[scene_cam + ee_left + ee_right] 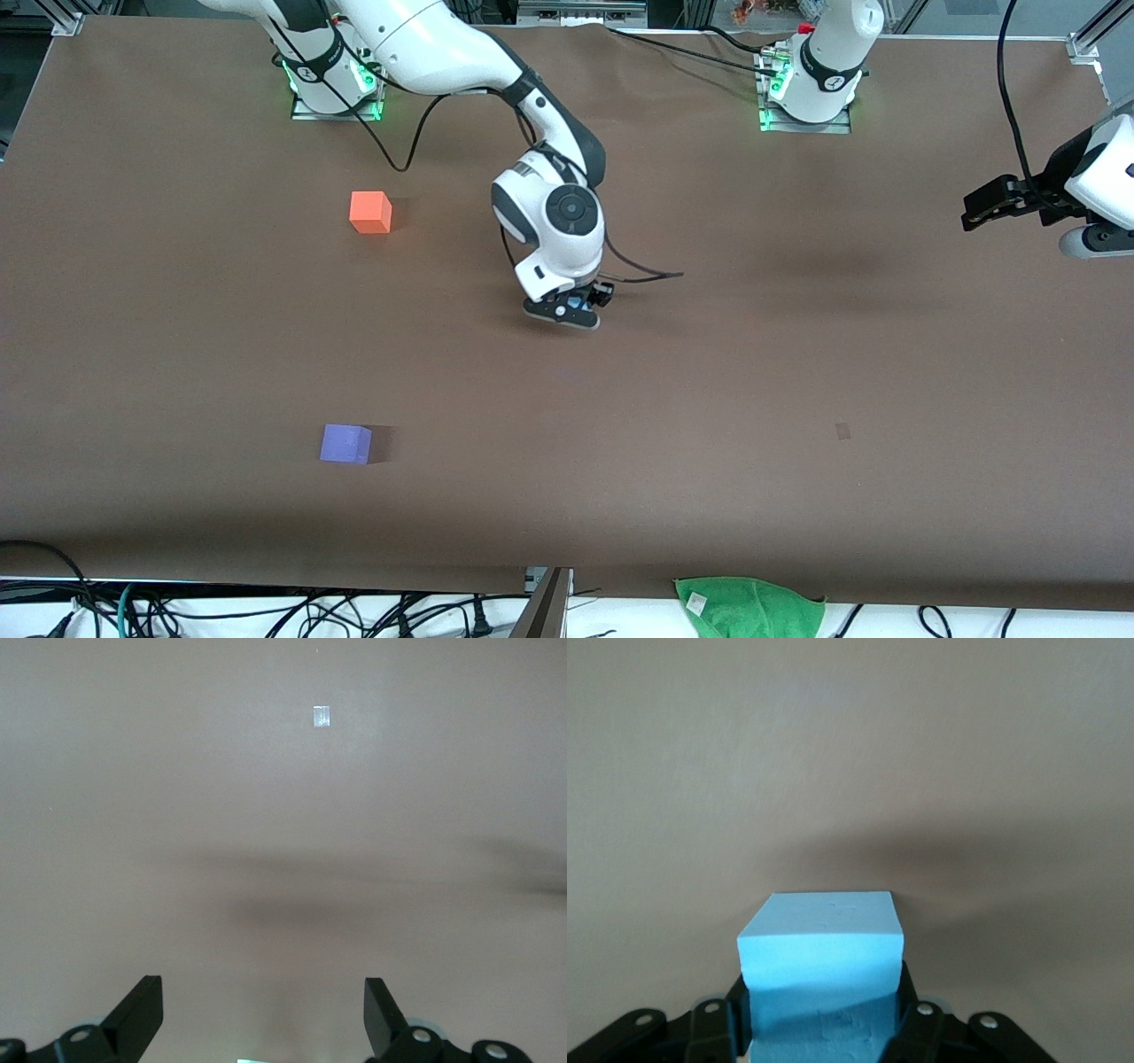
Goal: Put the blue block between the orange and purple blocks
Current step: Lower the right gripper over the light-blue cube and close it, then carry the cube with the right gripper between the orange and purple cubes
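I will use my right gripper to set the blue block, now held low at the table's middle, down on the bare brown tabletop about halfway [364, 322] between the orange and purple blocks.
The light blue block [822, 948] sits between the fingers of my right gripper [824, 992], which press on two of its sides. In the front view that right gripper [567, 312] is down low at the table's middle, and only a sliver of the blue block [577, 303] shows. The orange block [370, 213] lies toward the right arm's end, close to the bases. The purple block [345, 443] lies at the same end but nearer the front camera. My left gripper [972, 213] waits open in the air at the left arm's end, holding nothing [262, 992].
A green cloth [749, 607] lies off the table's front edge, among cables. A small pale mark [842, 431] shows on the brown tabletop [709, 399]. A black cable trails from the right wrist across the table.
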Action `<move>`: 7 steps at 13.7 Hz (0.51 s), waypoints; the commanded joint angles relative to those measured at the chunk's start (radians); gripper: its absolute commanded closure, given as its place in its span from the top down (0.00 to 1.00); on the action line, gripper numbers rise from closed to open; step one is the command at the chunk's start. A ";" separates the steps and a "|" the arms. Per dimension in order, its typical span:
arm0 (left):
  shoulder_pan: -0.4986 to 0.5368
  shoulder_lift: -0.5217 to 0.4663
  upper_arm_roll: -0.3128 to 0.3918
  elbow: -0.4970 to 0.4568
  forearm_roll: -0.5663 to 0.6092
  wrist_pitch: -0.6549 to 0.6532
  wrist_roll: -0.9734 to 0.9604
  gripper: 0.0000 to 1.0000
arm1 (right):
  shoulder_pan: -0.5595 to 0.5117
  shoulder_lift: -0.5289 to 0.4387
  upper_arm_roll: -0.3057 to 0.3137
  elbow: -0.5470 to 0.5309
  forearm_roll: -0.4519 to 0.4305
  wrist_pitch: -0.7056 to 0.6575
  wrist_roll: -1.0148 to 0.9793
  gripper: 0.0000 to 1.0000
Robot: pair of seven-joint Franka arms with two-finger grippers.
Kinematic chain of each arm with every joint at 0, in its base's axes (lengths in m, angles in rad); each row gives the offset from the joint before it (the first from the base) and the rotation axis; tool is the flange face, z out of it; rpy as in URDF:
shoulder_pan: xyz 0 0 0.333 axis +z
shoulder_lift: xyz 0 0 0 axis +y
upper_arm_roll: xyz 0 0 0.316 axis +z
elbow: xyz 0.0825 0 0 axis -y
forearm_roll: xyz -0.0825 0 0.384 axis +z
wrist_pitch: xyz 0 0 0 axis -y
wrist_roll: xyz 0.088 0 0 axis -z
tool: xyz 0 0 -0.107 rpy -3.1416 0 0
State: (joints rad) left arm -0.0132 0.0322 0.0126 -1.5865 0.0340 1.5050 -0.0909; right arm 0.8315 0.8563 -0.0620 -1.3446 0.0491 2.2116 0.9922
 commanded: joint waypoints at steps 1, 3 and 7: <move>-0.001 0.011 0.000 0.033 -0.005 -0.017 0.005 1.00 | -0.064 -0.074 0.008 -0.008 0.003 -0.093 -0.101 0.08; -0.001 0.009 0.000 0.034 -0.005 -0.017 0.002 1.00 | -0.118 -0.123 0.007 -0.021 0.005 -0.170 -0.250 0.08; -0.001 0.009 0.000 0.033 -0.006 -0.017 -0.001 1.00 | -0.140 -0.310 -0.091 -0.274 0.005 -0.161 -0.547 0.08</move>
State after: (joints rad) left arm -0.0132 0.0322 0.0126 -1.5799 0.0340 1.5050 -0.0910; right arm 0.6857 0.6819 -0.1097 -1.4248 0.0496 2.0158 0.5654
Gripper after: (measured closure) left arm 0.000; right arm 0.423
